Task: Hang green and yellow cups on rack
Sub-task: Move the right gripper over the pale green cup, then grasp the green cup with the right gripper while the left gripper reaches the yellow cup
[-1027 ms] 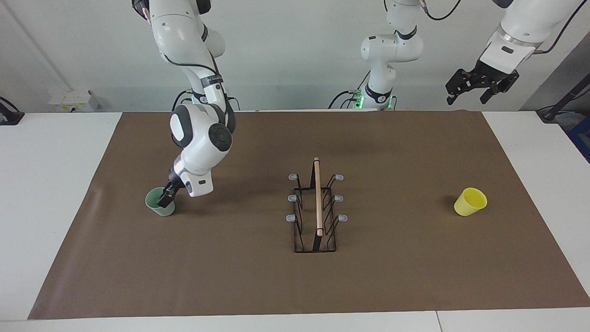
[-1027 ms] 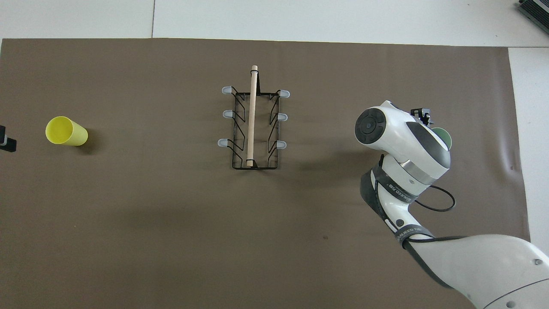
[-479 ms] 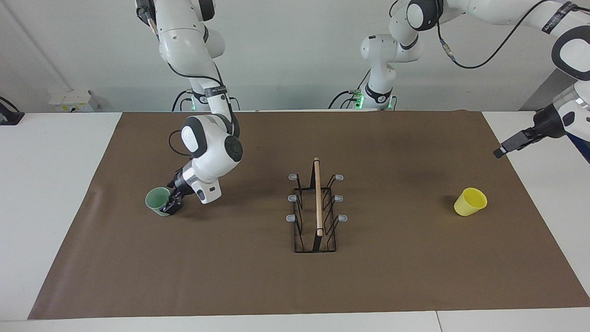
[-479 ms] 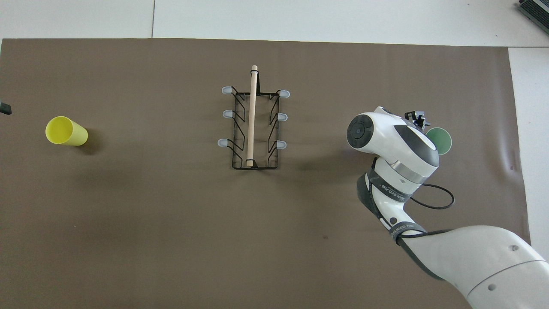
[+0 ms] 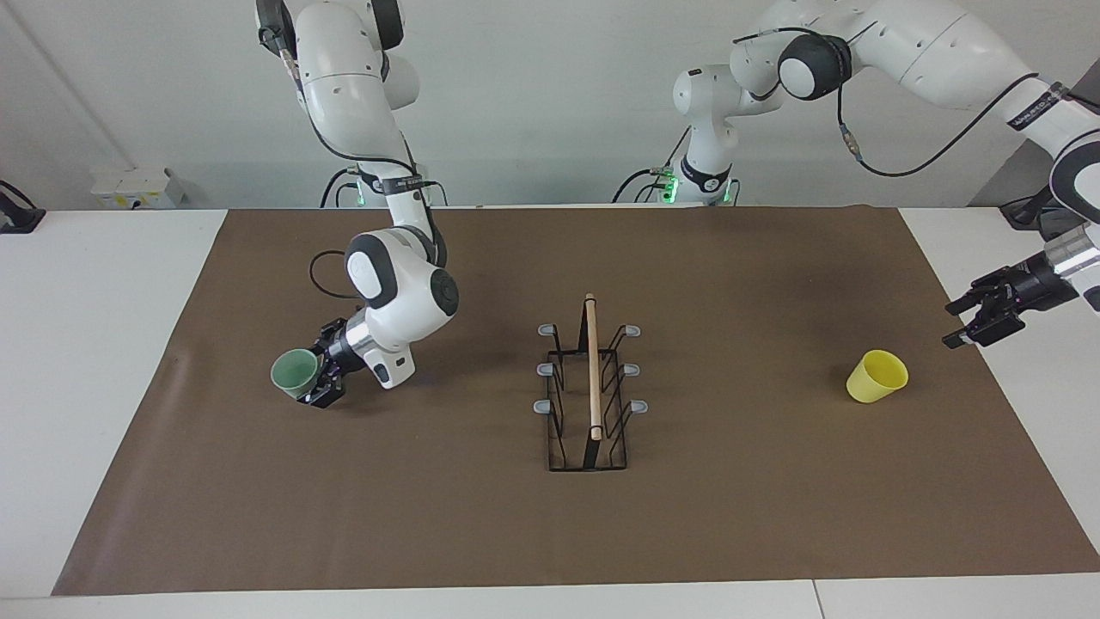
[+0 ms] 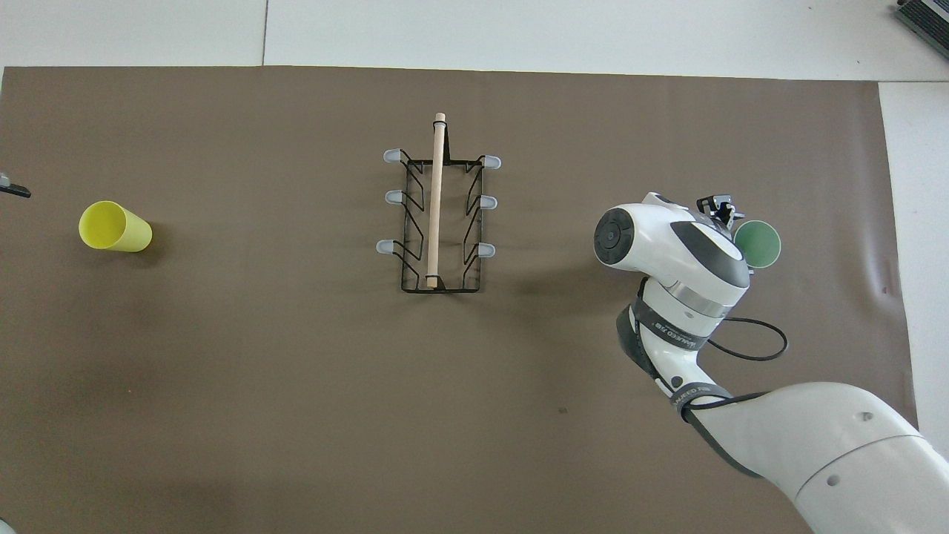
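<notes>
My left gripper is to move to the yellow cup next and close around the cup's body (image 6: 133, 233), below its open rim.
The pale green cup (image 5: 293, 372) is upright, mouth up, between the open fingers of my right gripper (image 5: 321, 380), still on the brown mat. In the overhead view the cup (image 6: 759, 244) shows beside the right gripper (image 6: 729, 216). The yellow cup (image 5: 877, 376) stands upright on the mat at the left arm's end, also in the overhead view (image 6: 116, 227). My left gripper (image 5: 980, 318) hangs open over the mat's edge, beside the yellow cup and apart from it. The black wire rack (image 5: 590, 391) with its wooden rod (image 6: 436, 200) stands mid-mat, all prongs bare.
The brown mat (image 5: 739, 516) covers most of the white table (image 5: 94, 361). A small white box (image 5: 137, 186) sits at the table's robot-side edge by the right arm's end. The right arm's cable (image 6: 764, 348) loops over the mat.
My right gripper has moved its fingers around the green cup, which has stayed in place on the mat. My left gripper has swung down from high up to beside the yellow cup.
</notes>
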Robot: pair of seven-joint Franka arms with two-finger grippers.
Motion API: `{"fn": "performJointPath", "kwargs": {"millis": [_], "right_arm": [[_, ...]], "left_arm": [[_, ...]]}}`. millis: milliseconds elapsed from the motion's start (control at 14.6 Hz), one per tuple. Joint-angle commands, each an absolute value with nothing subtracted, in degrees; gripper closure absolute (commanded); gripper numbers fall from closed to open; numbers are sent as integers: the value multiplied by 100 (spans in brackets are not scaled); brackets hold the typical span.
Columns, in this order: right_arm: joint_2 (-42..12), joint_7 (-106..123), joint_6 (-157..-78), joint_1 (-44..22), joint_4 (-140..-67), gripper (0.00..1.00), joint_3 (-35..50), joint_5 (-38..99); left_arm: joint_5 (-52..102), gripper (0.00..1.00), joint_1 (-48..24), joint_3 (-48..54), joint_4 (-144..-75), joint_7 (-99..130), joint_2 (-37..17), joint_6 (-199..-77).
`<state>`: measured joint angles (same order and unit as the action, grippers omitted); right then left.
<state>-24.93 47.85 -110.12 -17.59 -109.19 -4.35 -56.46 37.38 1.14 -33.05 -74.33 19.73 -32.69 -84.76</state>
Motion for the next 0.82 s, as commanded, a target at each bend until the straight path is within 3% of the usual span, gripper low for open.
{"fn": "performJointPath", "kwargs": {"millis": [0,342,753], "right_arm": [[-2487,4896,-11004,-1757,-11083,0,-422,-5914],[-2487,4843,-11092,-1661,-11162,0,-422,-6047],[-2487,4816,-11250,-1503,-11285,0,-422,-6214]], "left_arm": [[4410,0,-35,-3646,-7988,2469,-3243,-8631],[5341,0,-589,-4403,-8920,2540,-3287,-9027],[6372,0,-35,-4351,-8956,3100,-3814,-8991]]}}
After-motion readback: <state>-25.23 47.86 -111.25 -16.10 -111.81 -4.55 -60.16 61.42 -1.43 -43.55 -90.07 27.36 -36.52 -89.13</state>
